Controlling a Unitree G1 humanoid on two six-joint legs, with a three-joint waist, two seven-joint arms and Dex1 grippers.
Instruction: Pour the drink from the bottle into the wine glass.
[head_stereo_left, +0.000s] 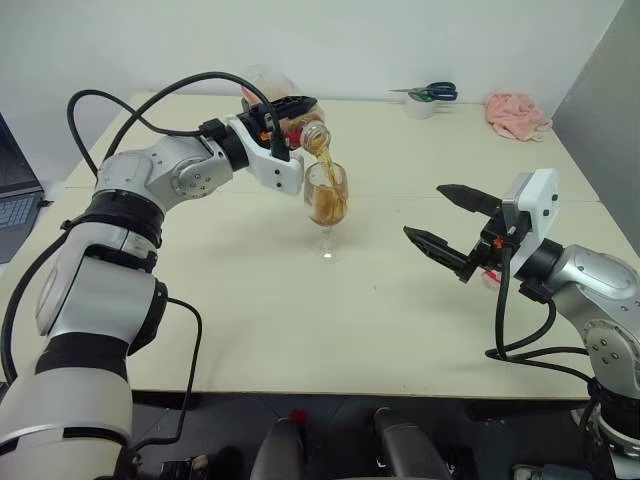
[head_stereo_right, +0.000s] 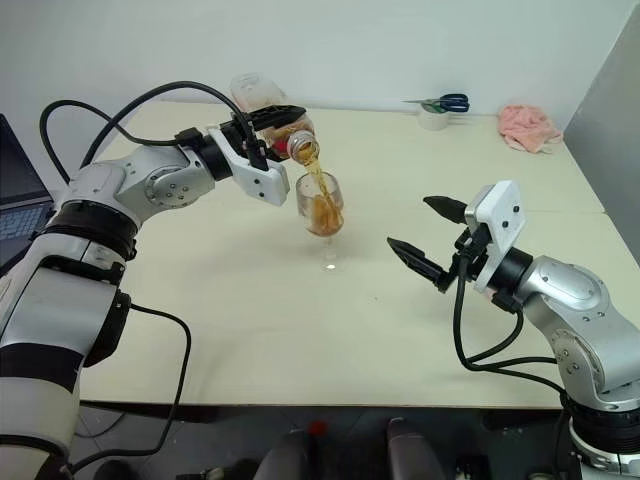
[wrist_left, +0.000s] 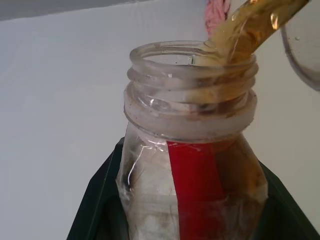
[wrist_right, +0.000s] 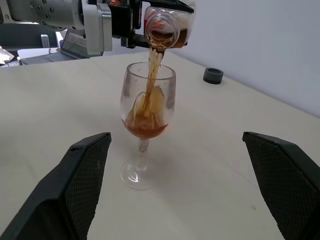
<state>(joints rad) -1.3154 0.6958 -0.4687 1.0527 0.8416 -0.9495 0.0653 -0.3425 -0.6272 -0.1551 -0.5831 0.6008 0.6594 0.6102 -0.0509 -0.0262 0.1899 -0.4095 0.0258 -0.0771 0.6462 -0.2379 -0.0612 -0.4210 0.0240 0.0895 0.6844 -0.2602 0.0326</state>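
Note:
Next, my left gripper puts the clear bottle down between the laptop and the wine glass, nearer the glass (head_stereo_left: 209, 243).
My left gripper (head_stereo_left: 290, 108) is shut on the clear bottle (head_stereo_left: 306, 128), which has a red label strip (wrist_left: 195, 175) and no cap on its mouth. It holds the bottle tilted over, mouth down above the wine glass (head_stereo_left: 326, 195). The amber drink (wrist_right: 150, 75) runs in a stream from the mouth into the bowl and pools there (wrist_right: 145, 127). The glass stands upright on its foot at the middle of the table. My right gripper (head_stereo_left: 424, 210) hangs open to the right of the glass, apart from it, with nothing between its fingers (wrist_right: 82, 175).
The cream table (head_stereo_left: 250, 330) has open surface in front of the glass. At the back right lie blue-handled scissors (head_stereo_left: 430, 92) on a white roll and a pink cloth (head_stereo_left: 515, 113). A small dark ring (wrist_right: 213, 75) sits beyond the glass. A laptop (head_stereo_left: 15, 195) is at the left edge.

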